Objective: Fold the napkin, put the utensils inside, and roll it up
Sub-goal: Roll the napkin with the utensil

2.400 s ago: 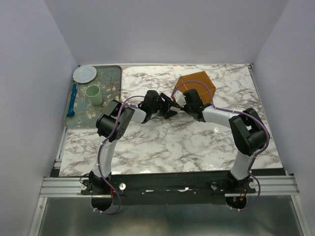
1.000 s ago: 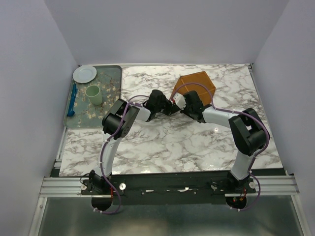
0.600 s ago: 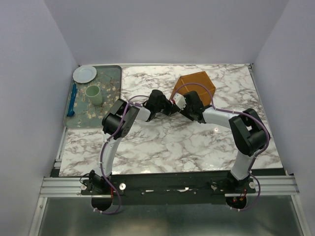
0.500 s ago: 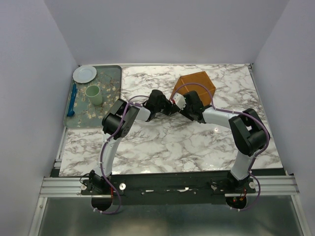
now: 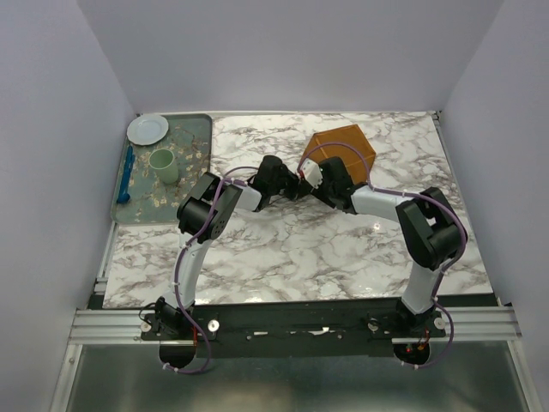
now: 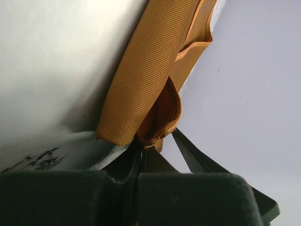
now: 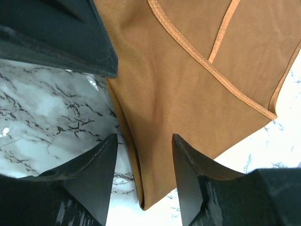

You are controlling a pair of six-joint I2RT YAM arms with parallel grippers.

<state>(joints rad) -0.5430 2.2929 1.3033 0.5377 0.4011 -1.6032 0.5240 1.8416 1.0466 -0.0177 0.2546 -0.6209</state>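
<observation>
The napkin's corner bunches in the robot's left gripper, so next the right gripper pinches the folded edge (image 7: pixel 133 153) beside it before the left gripper backs away.
The rust-orange napkin (image 5: pixel 340 149) lies folded at the back right of the marble table (image 5: pixel 292 249). Both grippers meet at its near-left corner. My left gripper (image 5: pixel 289 186) is shut on that corner; in the left wrist view the bunched cloth (image 6: pixel 149 80) rises out of the closed jaws (image 6: pixel 139 147). My right gripper (image 7: pixel 143 157) is open, its two black fingers (image 7: pixel 93 176) straddling a folded edge of the napkin (image 7: pixel 188 84) without pinching it. The left gripper's black body (image 7: pixel 61 33) sits just beyond. A blue utensil is in view.
A grey-green tray (image 5: pixel 193 129) at the back left holds a white plate (image 5: pixel 147 129), a pale green cup (image 5: pixel 164 165) and a blue utensil (image 5: pixel 127 174). White walls enclose the table on three sides.
My right gripper has opened its jaws off the napkin's fold. The left gripper moved in to the napkin's corner earlier and has shut there.
</observation>
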